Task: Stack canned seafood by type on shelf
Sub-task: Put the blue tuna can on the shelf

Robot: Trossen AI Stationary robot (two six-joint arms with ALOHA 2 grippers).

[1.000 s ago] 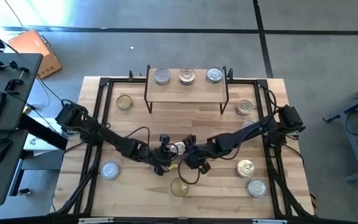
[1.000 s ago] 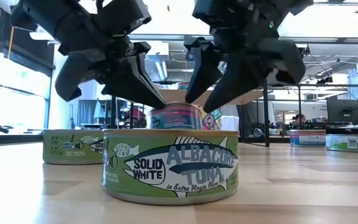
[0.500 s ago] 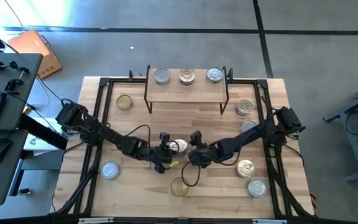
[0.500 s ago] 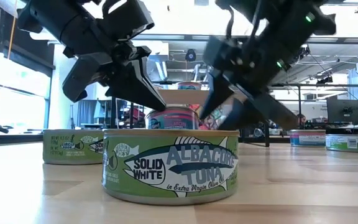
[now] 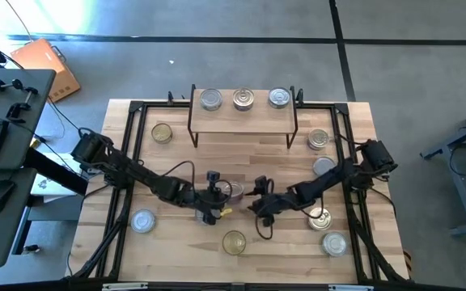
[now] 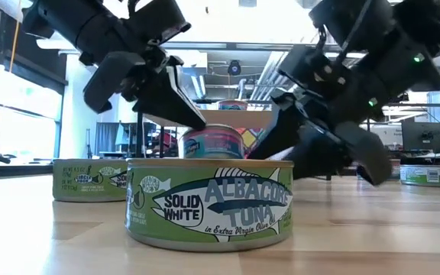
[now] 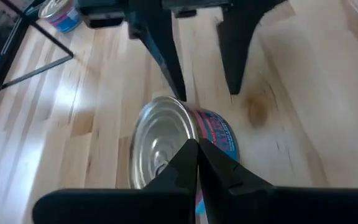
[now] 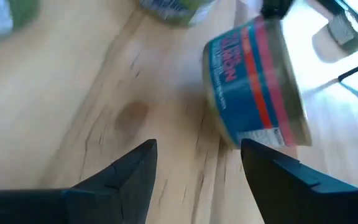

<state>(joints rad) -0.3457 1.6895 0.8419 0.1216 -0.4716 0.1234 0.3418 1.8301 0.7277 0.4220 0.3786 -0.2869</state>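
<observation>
Next, I put the salmon tin down with my left gripper, as it hangs slanted from that gripper's fingers, and take hold of its rim (image 6: 215,127) again with that gripper before my right gripper takes it.
A salmon tin (image 5: 232,190) with a blue and pink label and a silver top (image 7: 160,140) hangs in the air over the table's middle. My left gripper (image 7: 196,149) is shut, its tips slanting down over the tin's top rim (image 6: 203,126). My right gripper (image 8: 197,154) is open, just right of the tin (image 8: 253,81) and apart from it (image 5: 259,204). Three silver-topped tins (image 5: 243,99) stand in a row on the shelf (image 5: 243,117) at the far edge. A green tuna tin (image 6: 208,202) sits near the near edge. My left gripper's shut fingertips (image 7: 188,155) come slanting down from the table's left onto the edge of the salmon tin's top (image 7: 166,134). They touch it. The tin hangs tilted above the table, held by my left gripper.
Loose tins lie around: a gold one far left (image 5: 162,132), a silver one near left (image 5: 142,220), a gold one at the near edge (image 5: 234,242), and several on the right (image 5: 320,217). A black frame (image 5: 136,109) borders the table.
My right gripper has drawn back from the salmon tin toward the table's right and near side, staying open and tipping lower. The tin has tipped and still hangs from my left gripper. My left gripper has kept its place at the tin's top.
</observation>
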